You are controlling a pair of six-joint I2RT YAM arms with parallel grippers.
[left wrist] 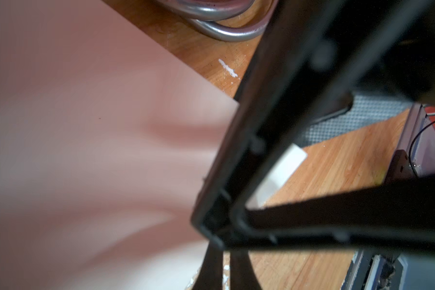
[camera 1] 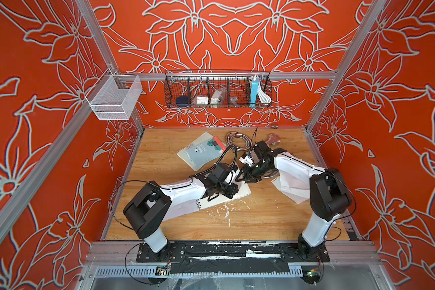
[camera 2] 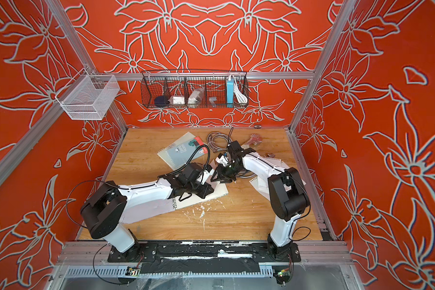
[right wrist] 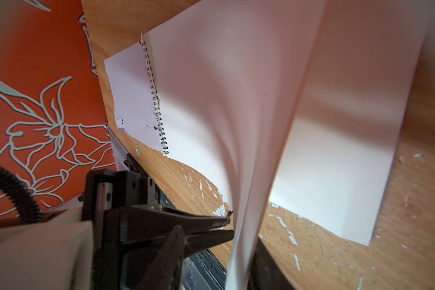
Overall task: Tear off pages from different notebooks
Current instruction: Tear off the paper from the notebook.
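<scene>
The closed fingers of my left gripper only touch the side of the curled page, so my right gripper will hold it steady while my left gripper opens and pinches its free edge [right wrist: 277, 166].
An open spiral notebook [camera 1: 239, 194] lies on the wooden table under my left arm; its wire binding [right wrist: 158, 110] shows in the right wrist view. One white page [right wrist: 236, 125] curls up from it and runs between the fingers of my right gripper [right wrist: 236, 272], which stand apart with the sheet against one finger [right wrist: 268, 267]. My left gripper [right wrist: 231, 225] is shut, its tips touching that page's edge; I cannot tell whether paper is pinched. Both grippers meet at mid-table [camera 1: 239, 179]. A light blue Steno Notes notebook [camera 1: 202, 150] lies on a pale grey-green one [camera 1: 202, 137]. Loose pages [camera 1: 290, 187] lie under my right arm.
A coiled metal hose [camera 1: 236, 140] and a pinkish tool [camera 1: 276, 139] lie at the back of the table. White paper flecks [camera 1: 226, 212] dot the wood in front of the notebook. A black wire basket [camera 1: 217, 90] and a white mesh basket [camera 1: 113, 98] hang on the frame.
</scene>
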